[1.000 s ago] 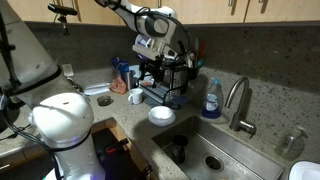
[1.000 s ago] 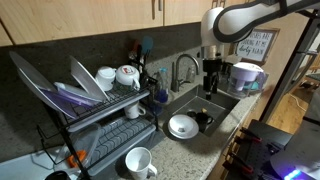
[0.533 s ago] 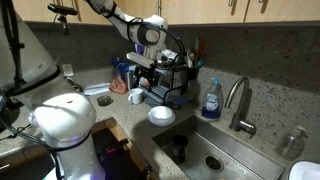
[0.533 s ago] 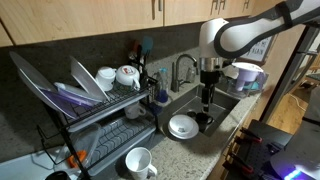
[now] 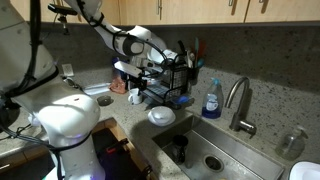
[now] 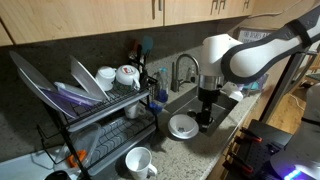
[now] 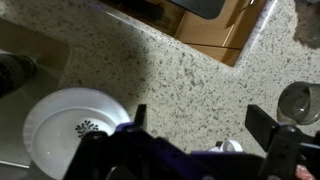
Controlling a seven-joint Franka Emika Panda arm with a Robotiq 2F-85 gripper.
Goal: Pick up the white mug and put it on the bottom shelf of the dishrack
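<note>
Next, my gripper will go down to the white mug's handle (image 5: 131,96) (image 7: 229,145), in front of the black dishrack, and close there.
The white mug (image 6: 138,162) stands upright on the speckled counter in front of the black dishrack (image 6: 90,105); it also shows as the mug (image 5: 135,96) beside the rack. The bottom shelf (image 6: 112,133) is the rack's dark lower tier. My gripper (image 5: 136,78) hangs open above the counter, over the mug and apart from it. In the wrist view the gripper (image 7: 200,118) has its two fingers wide apart with bare counter between them. Only the rim of the mug (image 7: 230,146) peeks out behind the gripper body.
A shallow white bowl (image 6: 182,126) sits by the sink edge, seen also as the bowl (image 7: 70,125). The faucet (image 5: 238,100), a soap bottle (image 5: 211,100) and the sink (image 5: 215,155) lie beyond. Plates and cups fill the rack's top tier (image 6: 100,80). A glass (image 7: 300,100) stands nearby.
The arm has swung away from the rack and faucet toward the counter and come lower, ending over the mug and bowl. The jaws stayed open.
</note>
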